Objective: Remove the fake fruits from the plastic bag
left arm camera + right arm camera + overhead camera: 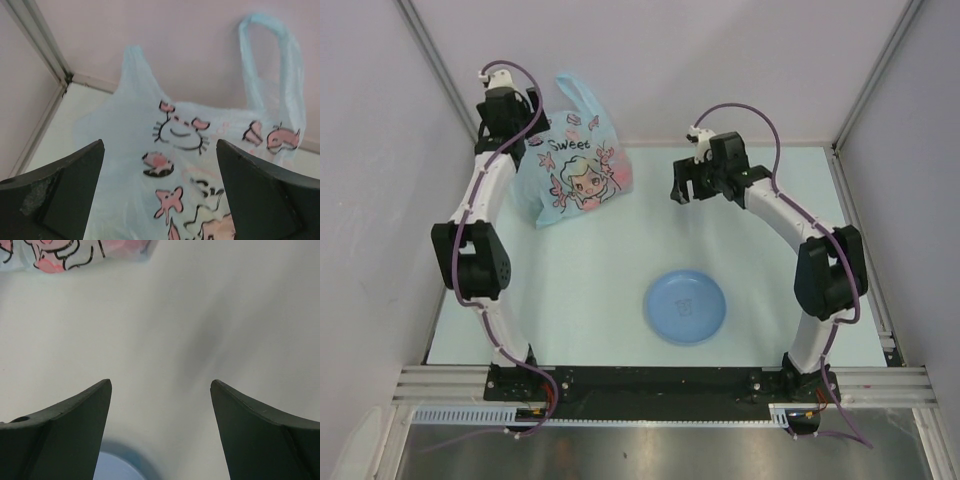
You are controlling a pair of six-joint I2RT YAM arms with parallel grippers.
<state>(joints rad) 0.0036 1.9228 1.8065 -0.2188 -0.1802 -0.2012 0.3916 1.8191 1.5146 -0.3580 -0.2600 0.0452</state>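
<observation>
I will close my left gripper on the plastic bag's top edge [542, 113] [159, 98], at the base of the handle nearer the corner post.
The light-blue plastic bag [575, 172], printed with a cartoon girl, pink flowers and "Sweet", stands at the back left of the table with one handle up. No fake fruits show in any view. My left gripper [528, 130] is open and empty at the bag's left side. In the left wrist view the bag [180, 165] fills the space beyond the spread left gripper [160, 145]. My right gripper [688, 188] is open and empty over bare table to the right of the bag. In the right wrist view the right gripper [160, 382] has only a bag corner [75, 252] at the top left.
A round blue plate [686, 306] lies at the front centre of the table; its rim shows in the right wrist view [120, 471]. Grey walls enclose the table at the back and both sides, with a corner post [45, 55] near the bag.
</observation>
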